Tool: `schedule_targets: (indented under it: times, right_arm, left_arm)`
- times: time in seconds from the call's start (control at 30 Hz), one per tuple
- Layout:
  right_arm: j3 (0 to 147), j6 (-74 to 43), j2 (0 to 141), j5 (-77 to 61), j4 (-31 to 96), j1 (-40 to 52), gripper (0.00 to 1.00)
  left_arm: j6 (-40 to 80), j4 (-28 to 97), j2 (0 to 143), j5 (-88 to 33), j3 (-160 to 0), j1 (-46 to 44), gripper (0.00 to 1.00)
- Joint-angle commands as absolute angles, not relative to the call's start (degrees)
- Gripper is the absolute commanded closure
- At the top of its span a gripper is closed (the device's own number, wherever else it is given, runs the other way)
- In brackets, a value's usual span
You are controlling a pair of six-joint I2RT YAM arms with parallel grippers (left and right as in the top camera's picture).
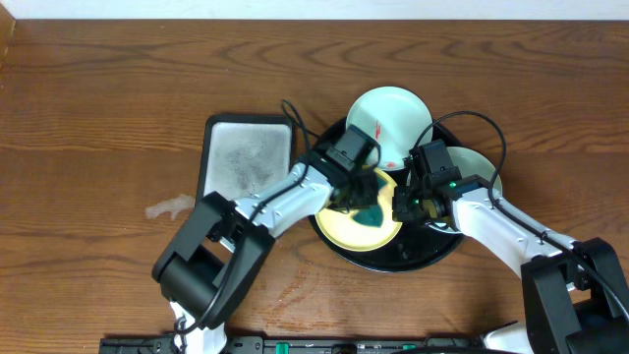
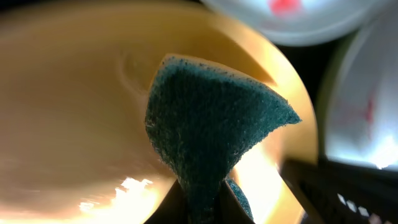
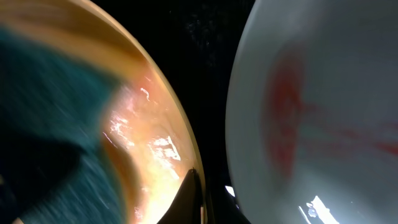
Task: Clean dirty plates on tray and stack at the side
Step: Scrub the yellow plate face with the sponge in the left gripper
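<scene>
I need to use my left gripper to set the dark green scouring sponge down on the near half of the silver-grey metal tray (image 1: 254, 202).
The pale yellow plate (image 1: 366, 232) lies in the black tray (image 1: 432, 248). My left gripper (image 1: 362, 193) is shut on a dark green scouring sponge (image 1: 371, 209) and presses it on this plate. In the left wrist view the sponge (image 2: 211, 124) stands on the yellow plate (image 2: 74, 112) between my fingers (image 2: 202, 208). My right gripper (image 1: 403, 204) is shut on the yellow plate's right rim (image 3: 180, 143), with its fingertips (image 3: 196, 193) pinching the edge. One mint plate (image 1: 388, 116) with a red smear leans on the tray's far rim. The second mint plate (image 1: 477, 165), also smeared red (image 3: 311, 112), sits at the tray's right.
A rectangular silver-grey metal tray (image 1: 246, 155) lies left of the black tray. A pale wet smear (image 1: 171, 207) marks the wooden table further left. Cables loop over the black tray's far side.
</scene>
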State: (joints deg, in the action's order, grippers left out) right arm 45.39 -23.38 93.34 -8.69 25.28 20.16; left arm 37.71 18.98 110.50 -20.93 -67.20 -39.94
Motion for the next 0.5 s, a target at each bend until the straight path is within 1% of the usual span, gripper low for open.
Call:
schedule_targets:
  times: [0.0, 0.17, 0.3, 0.47]
  right_arm:
    - [44.49, -22.0, 94.74, -4.6, 26.55, 19.92, 0.99]
    - [44.49, -22.0, 94.74, -4.6, 26.55, 19.92, 0.99]
    - [44.49, -22.0, 94.74, -4.6, 26.59, 19.92, 0.99]
    - [44.49, -22.02, 94.74, -4.6, 26.61, 19.92, 0.99]
  left_arm:
    - [38.46, 19.29, 112.16, -25.1, -66.76, -42.89, 0.93]
    - [38.2, 20.67, 112.16, -24.69, -66.76, -43.44, 0.93]
    - [38.2, 21.06, 112.16, -20.69, -66.76, -41.52, 0.92]
    - [35.99, 25.85, 112.07, -6.57, -66.78, -38.61, 0.93]
